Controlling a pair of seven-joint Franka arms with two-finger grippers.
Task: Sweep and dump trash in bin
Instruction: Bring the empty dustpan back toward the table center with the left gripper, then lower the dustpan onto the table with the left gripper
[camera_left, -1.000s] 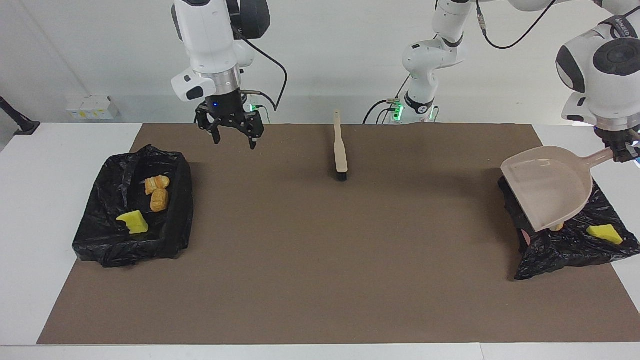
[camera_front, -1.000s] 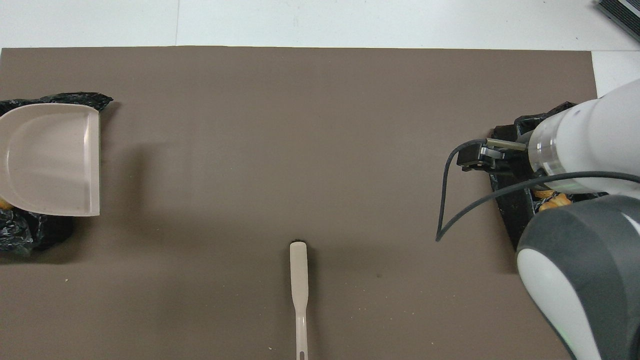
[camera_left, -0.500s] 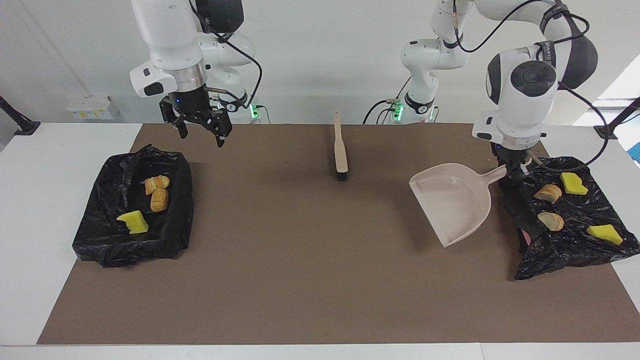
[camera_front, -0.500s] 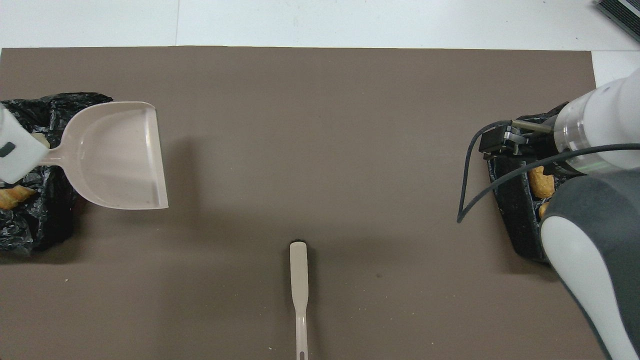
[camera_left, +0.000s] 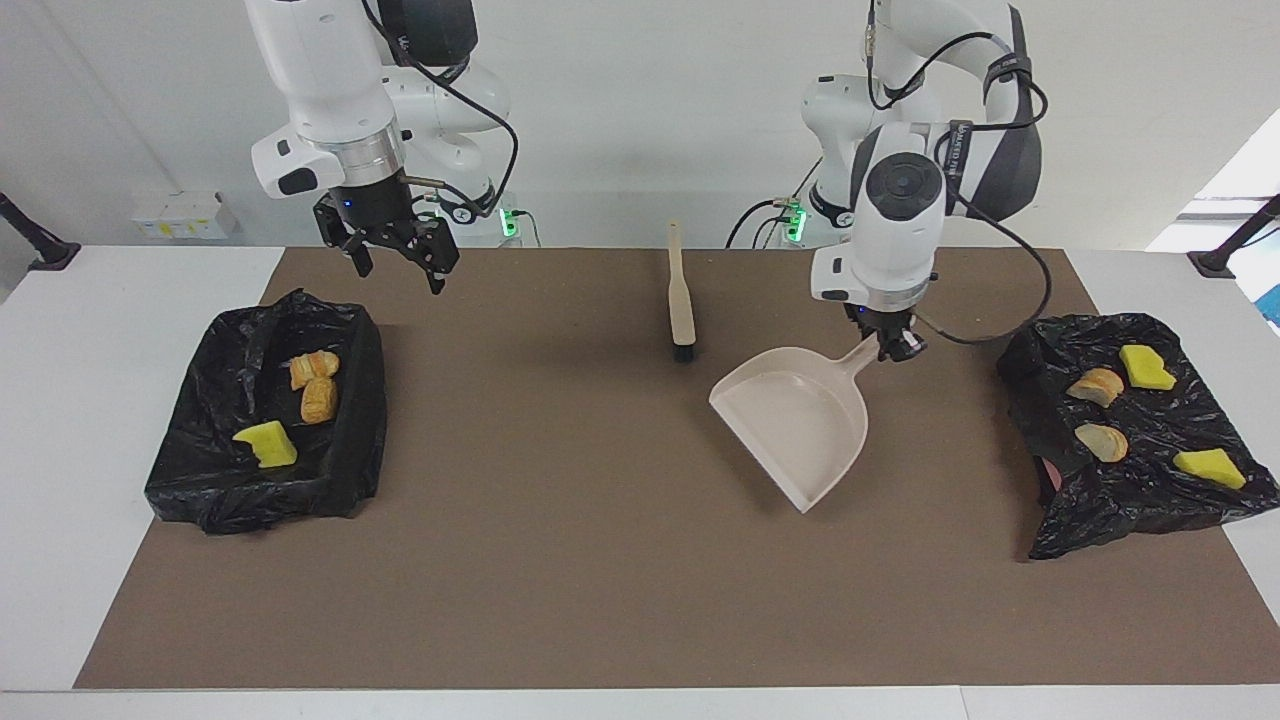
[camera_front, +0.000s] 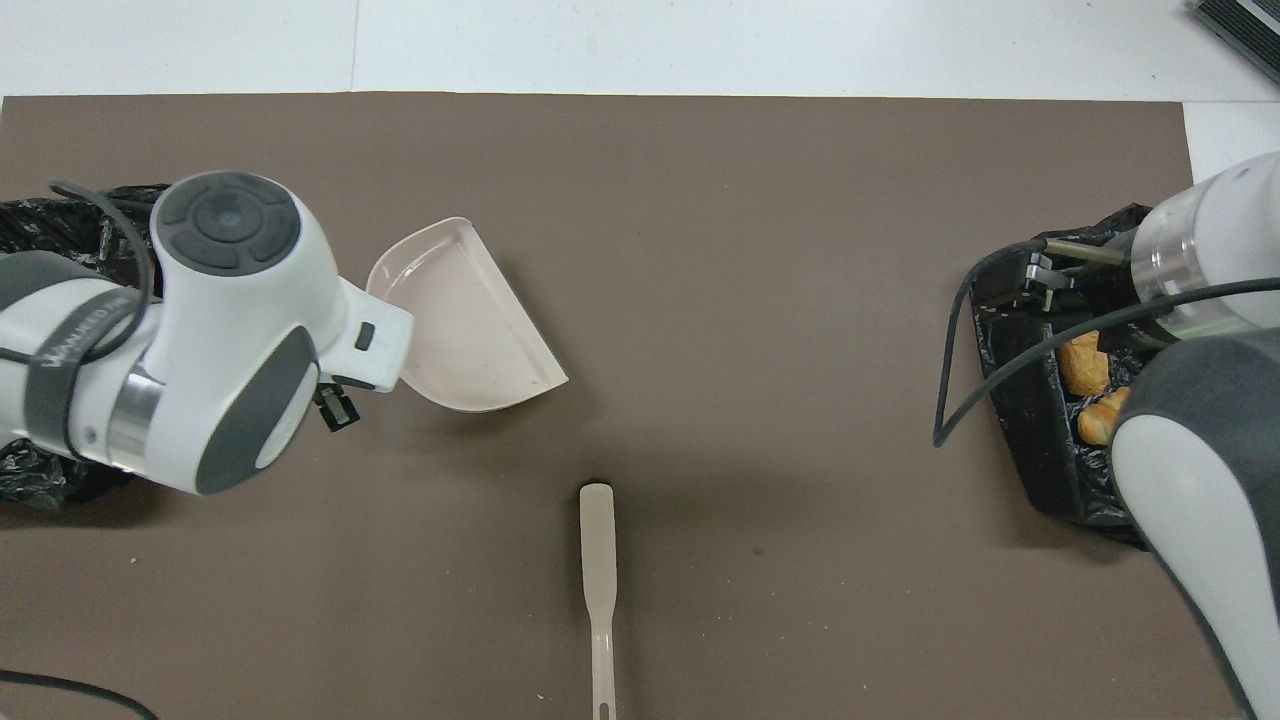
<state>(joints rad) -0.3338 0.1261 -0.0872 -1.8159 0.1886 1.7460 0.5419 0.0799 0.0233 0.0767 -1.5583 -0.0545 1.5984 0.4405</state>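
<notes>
My left gripper should release the beige dustpan on the brown mat (camera_front: 609, 322), setting it free just past the bristle end of the brush.
My left gripper (camera_left: 893, 346) is shut on the handle of the empty beige dustpan (camera_left: 795, 420), which hangs tilted over the middle of the brown mat (camera_left: 600, 560); the arm hides the grip from overhead, where only the pan (camera_front: 470, 320) shows. Trash lies in two black-lined bins. The bin (camera_left: 1100, 515) at the left arm's end holds two yellow sponge pieces (camera_left: 1146, 367) and two bread lumps (camera_left: 1095, 386). The bin (camera_left: 362, 400) at the right arm's end holds two bread lumps (camera_left: 314, 367) and a yellow sponge (camera_left: 265, 444). My right gripper (camera_left: 398, 272) hangs open and empty near the inner side of that bin.
A beige hand brush (camera_left: 681, 300) lies on the mat close to the robots, bristle end pointing away from them, also seen from overhead as the brush (camera_front: 597, 590). White table (camera_left: 100, 330) borders the mat on all sides but the robots' side.
The left arm swung the dustpan from over its own bin out to the mat's middle, uncovering the trash there. The right gripper moved a little toward its bin, then all but stopped.
</notes>
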